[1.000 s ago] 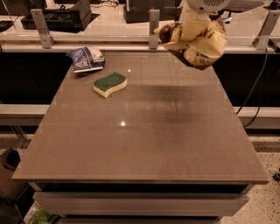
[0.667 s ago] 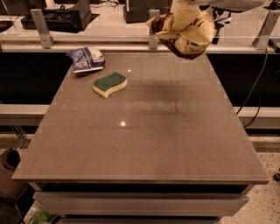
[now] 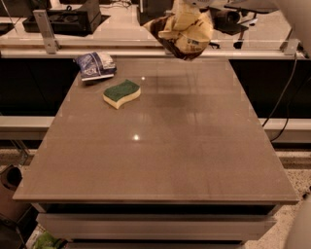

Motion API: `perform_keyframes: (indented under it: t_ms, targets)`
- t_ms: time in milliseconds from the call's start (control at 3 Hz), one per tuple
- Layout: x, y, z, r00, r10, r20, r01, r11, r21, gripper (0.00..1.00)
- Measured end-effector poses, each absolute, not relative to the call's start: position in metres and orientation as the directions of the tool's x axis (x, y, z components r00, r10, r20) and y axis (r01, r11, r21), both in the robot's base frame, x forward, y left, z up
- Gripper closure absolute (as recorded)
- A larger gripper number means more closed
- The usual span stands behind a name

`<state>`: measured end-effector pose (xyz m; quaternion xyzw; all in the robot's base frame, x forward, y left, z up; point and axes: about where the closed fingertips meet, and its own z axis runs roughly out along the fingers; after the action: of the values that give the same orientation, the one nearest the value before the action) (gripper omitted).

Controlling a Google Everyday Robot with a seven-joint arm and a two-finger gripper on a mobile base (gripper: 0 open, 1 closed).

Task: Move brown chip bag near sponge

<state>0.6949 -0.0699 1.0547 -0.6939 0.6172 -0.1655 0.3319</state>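
Next, I let go of the brown chip bag on the table's far edge [image 3: 159, 68], just past the sponge.
The brown chip bag [image 3: 183, 33] hangs crumpled in the air above the table's far edge, a little right of centre, pale yellow side showing. My gripper [image 3: 188, 5] is at the top edge of the camera view, shut on the top of the bag. The sponge [image 3: 121, 93], dark green on top with a pale yellow body, lies on the table at the far left, left of and nearer than the bag, well apart from it.
A small blue and white bag [image 3: 95, 64] lies just behind the sponge at the far left corner. The brown table [image 3: 160, 155] has a metal rail [image 3: 97, 52] along its back. A cable [image 3: 286, 97] hangs off the right side.
My gripper has carried the brown chip bag to the left, at about the same height, along the table's far edge, closer to the sponge. The sponge and the blue bag have not moved.
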Motion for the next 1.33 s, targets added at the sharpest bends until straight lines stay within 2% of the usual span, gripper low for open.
perform_keyframes:
  t_ms: [667, 1333]
  targets:
    - [0.753, -0.05, 1.018, 0.274, -0.936, -0.223, -0.746, -0.061, -0.663, 1.0]
    - [0.766, -0.022, 0.985, 0.342, -0.896, -0.282, -0.766, -0.092, -0.637, 1.0]
